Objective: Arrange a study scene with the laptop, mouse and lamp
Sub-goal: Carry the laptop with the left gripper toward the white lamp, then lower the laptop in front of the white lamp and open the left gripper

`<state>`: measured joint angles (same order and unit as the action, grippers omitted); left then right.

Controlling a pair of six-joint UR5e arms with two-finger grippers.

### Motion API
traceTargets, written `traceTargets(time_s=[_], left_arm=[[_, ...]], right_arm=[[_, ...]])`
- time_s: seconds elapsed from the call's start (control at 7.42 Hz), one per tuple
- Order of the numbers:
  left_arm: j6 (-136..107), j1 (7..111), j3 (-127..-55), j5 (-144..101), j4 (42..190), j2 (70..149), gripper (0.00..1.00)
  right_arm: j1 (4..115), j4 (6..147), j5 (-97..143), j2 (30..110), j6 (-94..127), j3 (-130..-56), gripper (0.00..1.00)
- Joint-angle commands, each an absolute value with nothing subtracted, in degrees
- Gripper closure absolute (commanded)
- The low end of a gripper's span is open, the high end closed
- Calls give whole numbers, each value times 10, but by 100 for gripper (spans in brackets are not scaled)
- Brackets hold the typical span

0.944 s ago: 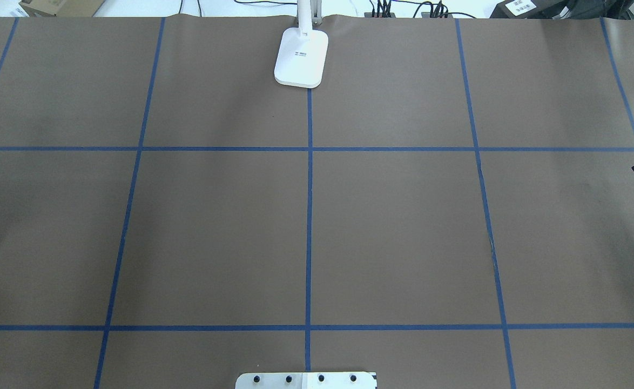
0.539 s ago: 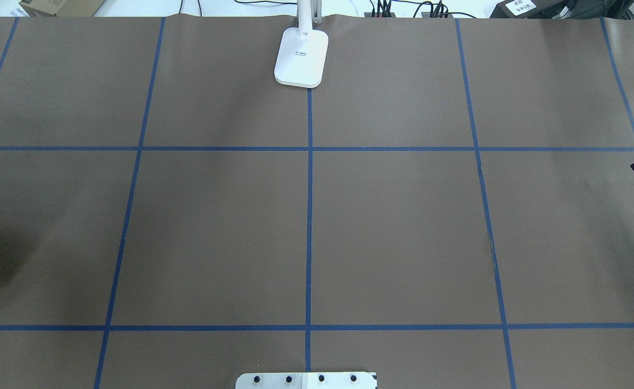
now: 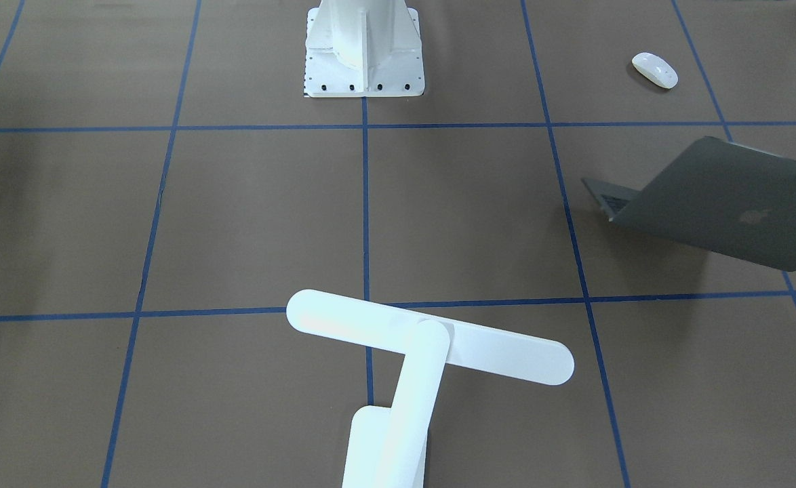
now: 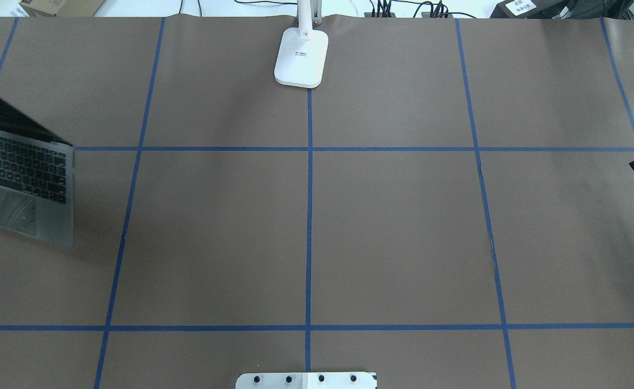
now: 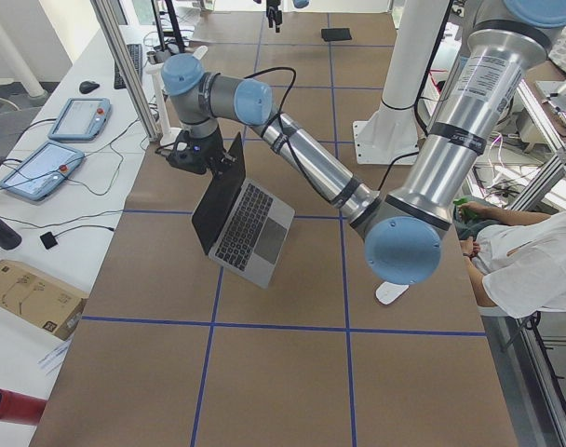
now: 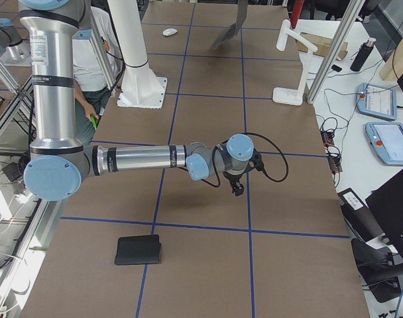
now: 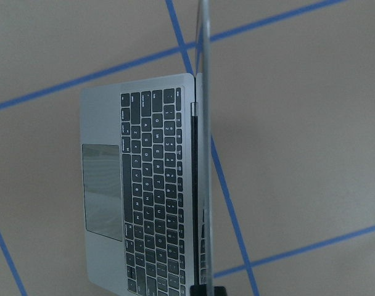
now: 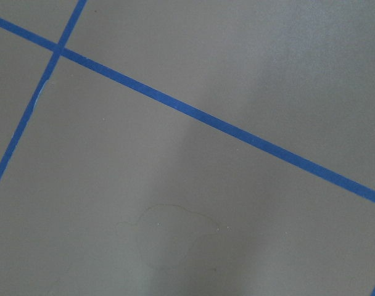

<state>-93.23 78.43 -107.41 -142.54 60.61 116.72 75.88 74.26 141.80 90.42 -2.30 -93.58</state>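
My left gripper needs to release the laptop, now open low over the table, over the blue tape line (image 3: 444, 309) under the bar head of the white lamp.
The laptop (image 4: 22, 178) is open, with its dark-grey base low over the table's left part; it also shows in the front-facing view (image 3: 730, 203). My left gripper (image 5: 211, 160) is shut on the top edge of its lid, which the left wrist view (image 7: 156, 191) shows edge-on. The white mouse (image 3: 655, 70) lies near the robot's side, behind the laptop. The white lamp (image 4: 302, 56) stands at the far middle edge, its bar head (image 3: 428, 337) over the table. My right gripper (image 6: 236, 189) hovers over bare table at the right; I cannot tell whether it is open.
The white ribbed pedestal (image 3: 364, 47) stands at the near middle edge. A thin black mat (image 6: 138, 250) lies at the table's right end. Blue tape lines cross the brown table (image 4: 392, 227). An operator (image 5: 525, 270) sits behind the robot.
The laptop has come into the overhead view from the left edge, moving right, held by my left gripper. The right gripper's tip has shifted slightly.
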Motion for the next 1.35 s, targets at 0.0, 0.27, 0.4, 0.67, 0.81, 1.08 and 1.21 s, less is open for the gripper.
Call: traceTargets(time_s=[0.0, 0.27, 0.4, 0.67, 0.81, 1.08, 1.21], left_arm=[[-1135, 688, -1080, -1413, 610, 1270, 100], [-1275, 615, -1022, -1366, 650, 1370, 100], [-1319, 590, -968, -1347, 681, 1412, 100], [-1379, 551, -899, -1315, 787, 1428, 100], [-1378, 551, -848, -1315, 801, 1457, 100], [-1378, 552, -790, -1311, 832, 1480, 100], [-1378, 552, -784, -1300, 835, 1480, 100]], right_arm=[[758, 743, 1419, 892, -23, -919, 1], [758, 743, 1418, 884, -23, -904, 1], [758, 743, 1418, 884, -23, -902, 1], [758, 743, 1419, 884, -23, -898, 1], [758, 743, 1419, 886, -22, -899, 1], [758, 743, 1419, 886, -23, -894, 1], [758, 743, 1419, 886, -23, -891, 1]])
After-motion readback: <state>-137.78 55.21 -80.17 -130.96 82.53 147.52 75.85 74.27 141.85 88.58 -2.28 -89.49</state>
